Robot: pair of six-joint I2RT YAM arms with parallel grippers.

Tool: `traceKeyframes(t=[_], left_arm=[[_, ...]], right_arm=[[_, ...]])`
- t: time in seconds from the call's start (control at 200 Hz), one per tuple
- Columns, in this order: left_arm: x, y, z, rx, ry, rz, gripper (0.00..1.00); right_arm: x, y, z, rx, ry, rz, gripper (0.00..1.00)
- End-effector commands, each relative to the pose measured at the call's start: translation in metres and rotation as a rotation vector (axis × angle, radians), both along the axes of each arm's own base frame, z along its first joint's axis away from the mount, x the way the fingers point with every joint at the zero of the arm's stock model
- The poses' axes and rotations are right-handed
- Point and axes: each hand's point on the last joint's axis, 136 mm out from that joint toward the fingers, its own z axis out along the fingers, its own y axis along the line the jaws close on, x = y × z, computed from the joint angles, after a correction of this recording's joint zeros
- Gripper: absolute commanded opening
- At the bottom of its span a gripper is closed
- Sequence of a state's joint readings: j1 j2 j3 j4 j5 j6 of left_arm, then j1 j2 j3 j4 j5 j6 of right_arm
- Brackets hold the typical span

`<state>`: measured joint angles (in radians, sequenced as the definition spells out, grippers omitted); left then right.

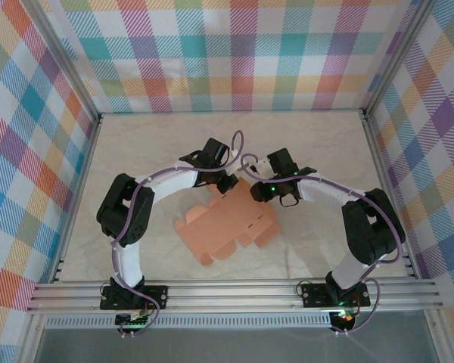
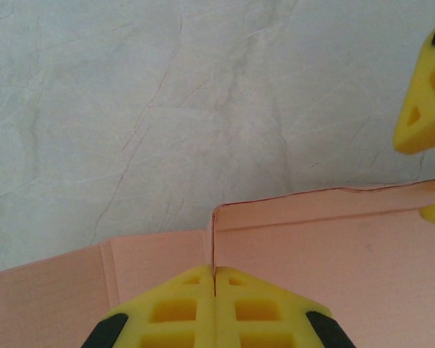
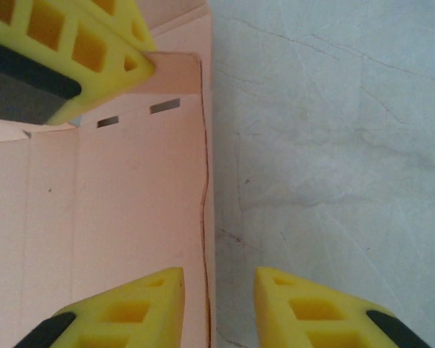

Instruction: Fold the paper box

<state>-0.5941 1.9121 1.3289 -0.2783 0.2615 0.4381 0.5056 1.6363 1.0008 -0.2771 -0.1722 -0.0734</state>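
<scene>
Next, I pinch the paper box's loose raised edge [image 3: 207,272] with my right gripper while my left gripper holds only the paper box's end flap, before my left gripper backs off and I lift the box.
The paper box [image 1: 227,227] is a salmon-orange die-cut sheet lying mostly flat in the middle of the table, with its far flap raised. My left gripper [image 1: 228,184] is at that far edge. In the left wrist view it [image 2: 214,274] is shut on the thin upright edge of the paper box [image 2: 333,246]. My right gripper [image 1: 259,190] is just to the right of it. In the right wrist view it [image 3: 219,297] stands open, its fingers on either side of the raised edge of the paper box [image 3: 116,203] without pinching it. The left gripper's fingers [image 3: 80,43] show at the top left.
The tabletop [image 1: 303,151] is pale marble-patterned. Plaid walls [image 1: 30,151] close in the left, back and right sides. An aluminium rail [image 1: 234,291] runs along the near edge, where both arm bases are bolted.
</scene>
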Motion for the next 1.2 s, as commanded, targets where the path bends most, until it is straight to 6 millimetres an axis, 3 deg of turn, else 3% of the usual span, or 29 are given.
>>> traceKeyframes(t=[0.0,0.19,0.575,0.83,1.195], left_arm=[[-0.002,-0.004,0.006,-0.02,-0.035,-0.013,0.0],[-0.002,0.001,0.004,0.003,-0.061,-0.014,0.0],[-0.005,0.011,-0.003,-0.048,0.01,-0.031,0.0],[-0.004,0.019,-0.01,-0.044,0.052,-0.032,0.0],[-0.005,0.022,-0.014,-0.035,0.084,-0.034,0.0]], right_arm=[[-0.002,-0.003,0.005,-0.027,-0.071,0.048,0.32],[-0.003,-0.004,0.007,-0.038,-0.09,0.068,0.3],[-0.007,0.015,0.004,0.061,-0.03,0.078,0.25],[-0.01,0.023,-0.006,0.083,-0.014,0.105,0.25],[-0.007,0.018,-0.022,0.049,-0.015,0.085,0.2]])
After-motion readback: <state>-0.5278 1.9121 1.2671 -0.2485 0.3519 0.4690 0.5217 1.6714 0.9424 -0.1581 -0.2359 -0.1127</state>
